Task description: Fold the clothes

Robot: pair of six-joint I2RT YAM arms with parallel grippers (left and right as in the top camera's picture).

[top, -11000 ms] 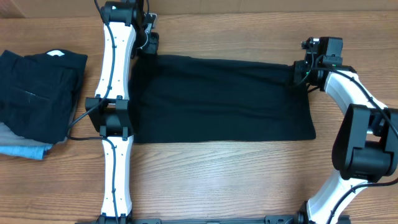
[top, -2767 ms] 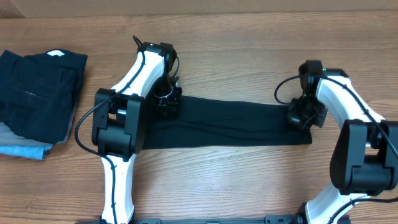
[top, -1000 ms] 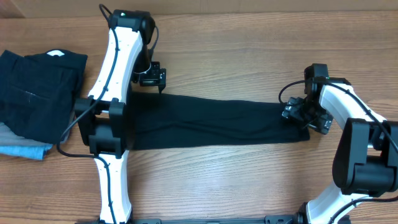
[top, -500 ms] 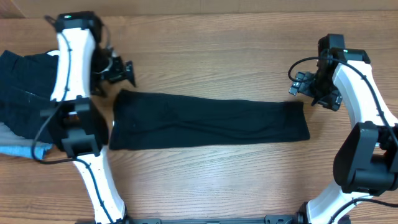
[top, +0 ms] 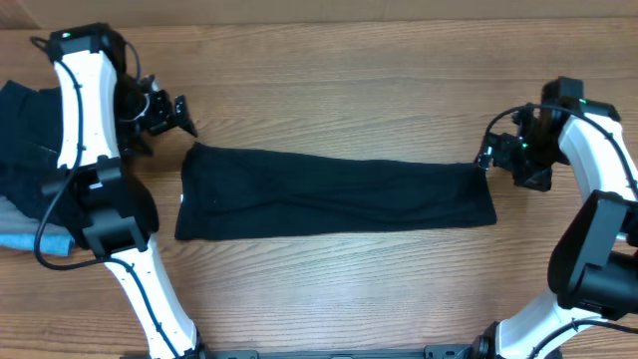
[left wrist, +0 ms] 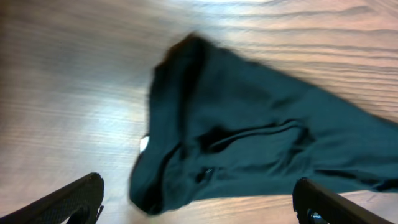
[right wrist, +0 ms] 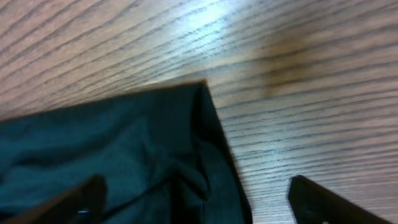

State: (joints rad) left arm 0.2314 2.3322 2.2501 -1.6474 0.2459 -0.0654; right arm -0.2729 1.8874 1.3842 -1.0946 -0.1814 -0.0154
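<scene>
My right gripper needs to grab the middle of the short edge (top: pixel 485 197) (right wrist: pixel 212 186) of the dark teal T-shirt, at the end farthest from the garment stack.
The clothes (top: pixel 334 194), a dark teal T-shirt, lie folded into a long narrow strip across the middle of the wooden table. My left gripper (top: pixel 182 113) hovers open just beyond the strip's upper left corner. In the left wrist view that bunched left end (left wrist: pixel 249 143) lies between and ahead of the left gripper (left wrist: pixel 198 186), with nothing held. At the strip's upper right corner my right gripper (top: pixel 487 156) stands open. In the right wrist view the right gripper (right wrist: pixel 198 185) sits above the shirt's right end (right wrist: pixel 124 143), one finger over fabric, the other over bare wood.
A stack of dark folded garments (top: pixel 35 150) lies at the table's left edge on a light blue piece (top: pixel 40 240), partly behind the left arm (top: pixel 85 110). The right arm (top: pixel 608 199) stands along the right edge. Bare wood (top: pixel 339 90) lies behind the strip.
Both grippers have come off the shirt's ends and drawn outward, the left arm swinging far left, the right one moving right. The shirt has gone from a wider rectangle to a narrow strip.
</scene>
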